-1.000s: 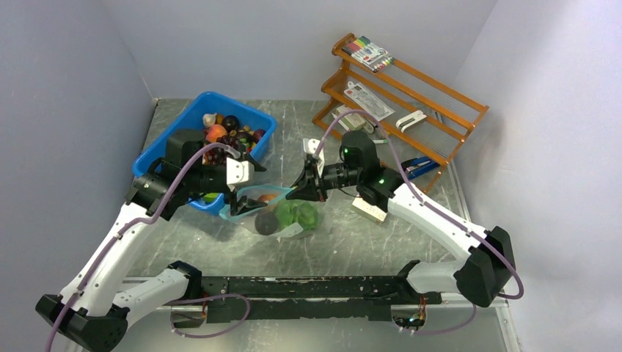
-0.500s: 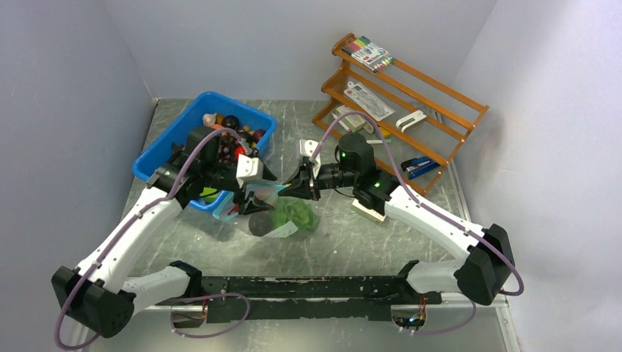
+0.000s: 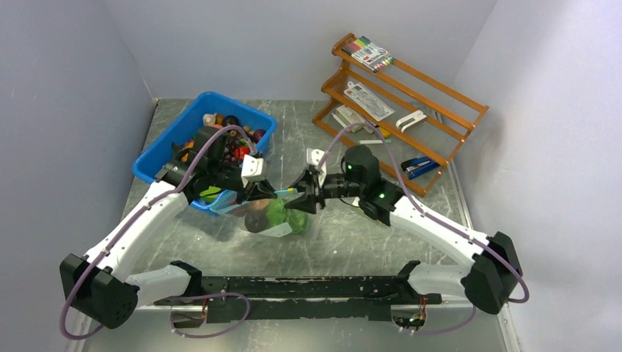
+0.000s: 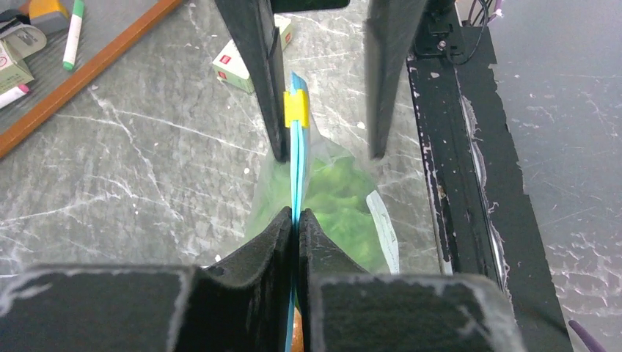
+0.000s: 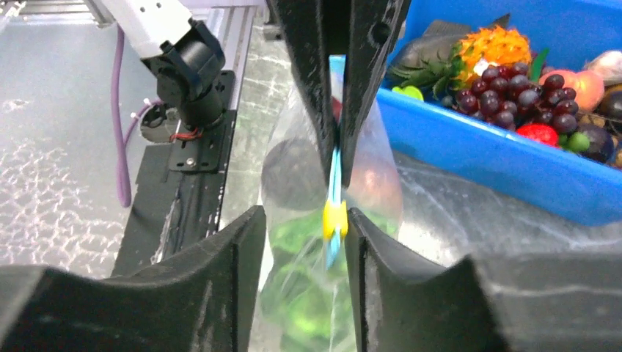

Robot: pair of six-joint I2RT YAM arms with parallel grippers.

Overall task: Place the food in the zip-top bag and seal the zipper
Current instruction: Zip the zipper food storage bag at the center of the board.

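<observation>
The yellow slider's way along the zipper is blocked by my left gripper, so my right gripper will pinch the bag's corner (image 5: pixel 333 251) past the slider to free my left gripper.
The zip-top bag (image 3: pixel 273 218) hangs between both grippers, with green lettuce (image 4: pixel 339 209), a dark avocado (image 5: pixel 287 174) and an orange piece (image 4: pixel 295 336) inside. My left gripper (image 4: pixel 296 214) is shut on the teal-blue zipper (image 4: pixel 296 165), its pads pressed flat against the strip. The zipper's yellow tip (image 5: pixel 334 218) sits between the fingers of my right gripper (image 5: pixel 304 215), close to the right-hand pad. That gripper is open, with a clear gap on the left-hand side. In the top view the left gripper (image 3: pixel 265 192) and right gripper (image 3: pixel 299 195) face each other along the bag's mouth.
A blue bin (image 3: pixel 170 147) of more toy food, with grapes (image 5: pixel 513 95), stands just behind the bag. An orange rack (image 3: pixel 411 95) with markers and stationery packs is at the back right. A small white box (image 4: pixel 233 64) lies on the table beyond the bag.
My left gripper moved right onto the bag's mouth and closed on the zipper. My right gripper, shut before, has opened around the yellow tip.
</observation>
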